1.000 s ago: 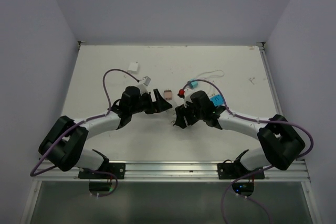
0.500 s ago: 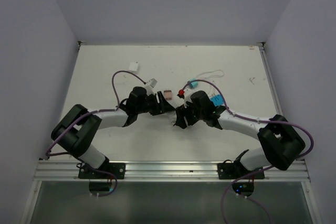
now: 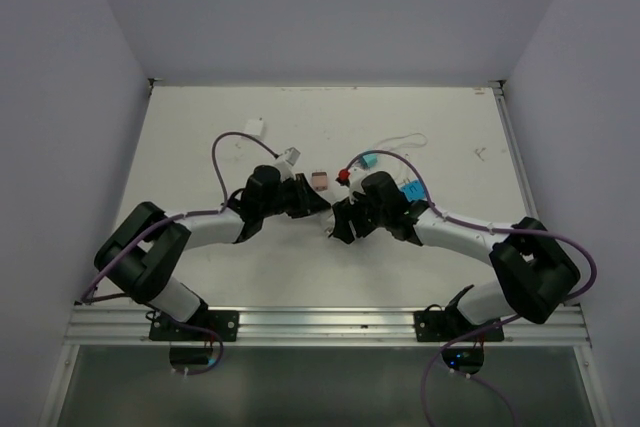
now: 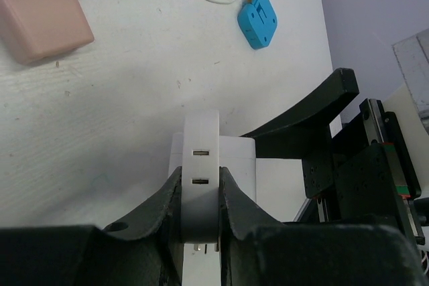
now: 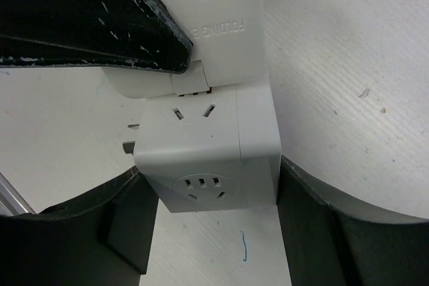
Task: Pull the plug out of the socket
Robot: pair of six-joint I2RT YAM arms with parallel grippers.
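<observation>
Next, I set the plug, now stuck into the socket, on the table (image 3: 291, 171) with my left gripper, beside the pink block, toward the small white block.
The socket (image 5: 214, 159), a white cube with dark slot marks, rests on the table between the fingers of my right gripper (image 5: 209, 172), which press on both its sides. A flat white plug (image 4: 201, 185) with two small slots is stuck into the socket (image 4: 238, 165). My left gripper (image 4: 200, 172) is shut on this plug, one finger on each flat side. In the right wrist view the plug (image 5: 228, 25) sits above the cube with a black left finger (image 5: 100, 25) against it. In the top view both grippers (image 3: 318, 209) (image 3: 338, 219) meet at the table's middle.
A pink block (image 3: 318, 180) lies just beyond the left gripper. A teal plug (image 3: 369, 162) with a white cable (image 3: 400, 142) and a blue plug (image 3: 408, 191) lie near the right arm. A small white block (image 3: 255, 127) sits at the far left.
My left arm has swung right to the right gripper, and its jaws have closed onto the plug. The right arm and the socket have stayed still.
</observation>
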